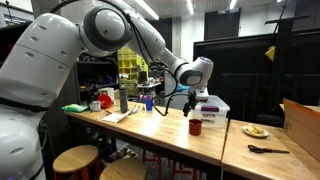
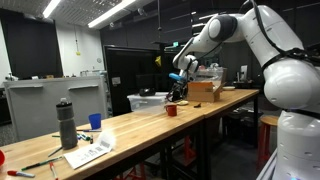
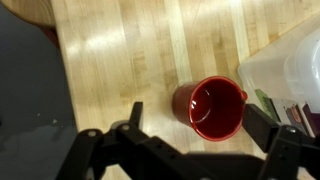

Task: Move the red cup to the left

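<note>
My gripper will grip the red cup's rim (image 1: 194,121) (image 3: 192,113) on the side facing the stools, away from the white storage box.
The red cup (image 3: 212,107) is a small dark red cylinder standing upright and empty on the wooden table (image 3: 130,50). The wrist view looks down into it. My gripper (image 3: 198,122) is open above the cup and not touching it. In both exterior views the gripper (image 1: 192,103) (image 2: 178,96) hangs just above the red cup (image 1: 195,126) (image 2: 172,110), close to the table's edge.
A white storage box (image 1: 212,108) (image 3: 290,70) stands right beside the cup. Farther along the table are a grey bottle (image 2: 66,123), a blue cup (image 2: 95,121) and papers (image 2: 88,150). A plate (image 1: 255,130), a black tool (image 1: 268,150) and a cardboard box (image 1: 300,122) lie on the adjoining table. Stools (image 1: 75,158) stand in front.
</note>
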Motion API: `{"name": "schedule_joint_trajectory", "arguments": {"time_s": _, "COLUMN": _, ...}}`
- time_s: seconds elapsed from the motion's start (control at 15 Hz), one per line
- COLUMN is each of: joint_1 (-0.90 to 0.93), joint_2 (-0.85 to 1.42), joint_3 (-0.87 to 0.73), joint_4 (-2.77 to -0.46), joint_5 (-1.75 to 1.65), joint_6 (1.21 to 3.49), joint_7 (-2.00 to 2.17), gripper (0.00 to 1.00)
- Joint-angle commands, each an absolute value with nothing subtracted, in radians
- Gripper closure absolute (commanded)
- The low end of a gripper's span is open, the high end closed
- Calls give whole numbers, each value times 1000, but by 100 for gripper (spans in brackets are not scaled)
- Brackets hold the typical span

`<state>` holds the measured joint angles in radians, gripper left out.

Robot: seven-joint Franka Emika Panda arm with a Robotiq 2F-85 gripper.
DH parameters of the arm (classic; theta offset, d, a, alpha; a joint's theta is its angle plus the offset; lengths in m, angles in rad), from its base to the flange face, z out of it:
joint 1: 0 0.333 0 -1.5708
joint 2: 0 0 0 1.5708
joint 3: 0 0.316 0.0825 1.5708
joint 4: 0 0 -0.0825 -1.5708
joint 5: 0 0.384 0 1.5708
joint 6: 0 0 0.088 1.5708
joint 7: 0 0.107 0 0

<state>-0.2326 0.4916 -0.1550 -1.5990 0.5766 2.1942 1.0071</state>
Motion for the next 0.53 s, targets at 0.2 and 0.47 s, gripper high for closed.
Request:
{"name": "schedule_joint_trajectory", "arguments": {"time_s": 0.2, "joint_1": -248, "joint_2": 590, "joint_3": -146, "joint_4": -1435, "joint_5": 581, "joint_6": 2023, "joint_7": 1072, "gripper": 0}}
{"name": "schedule_joint_trajectory", "arguments": {"time_s": 0.47, "joint_1": -247, "joint_2": 669, "joint_3": -184, "joint_4": -1373, "joint_5": 529, "joint_6": 2107, "joint_7": 1159, "gripper": 0}}
